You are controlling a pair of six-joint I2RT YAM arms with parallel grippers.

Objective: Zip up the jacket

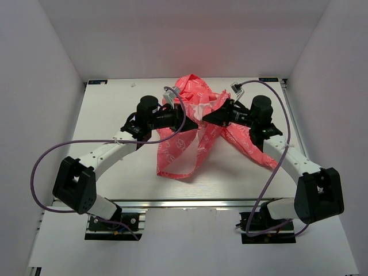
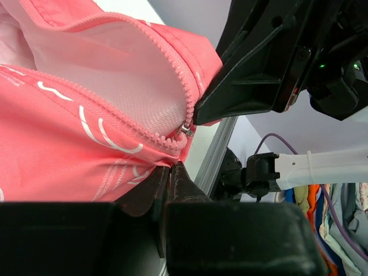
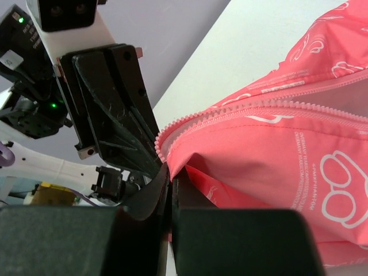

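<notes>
My left gripper pinches the jacket's fold below the zipper slider. It should open, move up and close on the metal slider (image 2: pixel 186 130) before I zip.
The coral-pink jacket (image 1: pixel 183 150) with white print is bunched up and lifted off the middle of the table. My left gripper (image 1: pixel 190 119) and right gripper (image 1: pixel 205 119) meet nose to nose at its front. In the left wrist view the left gripper (image 2: pixel 168 168) is shut on a fold of the jacket (image 2: pixel 69 149) just below the metal zipper slider (image 2: pixel 185 129), where the two pink rows of teeth join. The right gripper (image 3: pixel 171 171) is shut on the jacket's (image 3: pixel 276 155) edge beside the zipper teeth (image 3: pixel 230 109). Above the slider the zipper gapes over the white lining (image 2: pixel 132 86).
The white table (image 1: pixel 115 103) is walled on three sides by white panels. A metal rail (image 1: pixel 190 202) runs along the near edge. Purple cables (image 1: pixel 46 155) loop out from both arms. A loose part of the jacket trails toward the right arm (image 1: pixel 253 150).
</notes>
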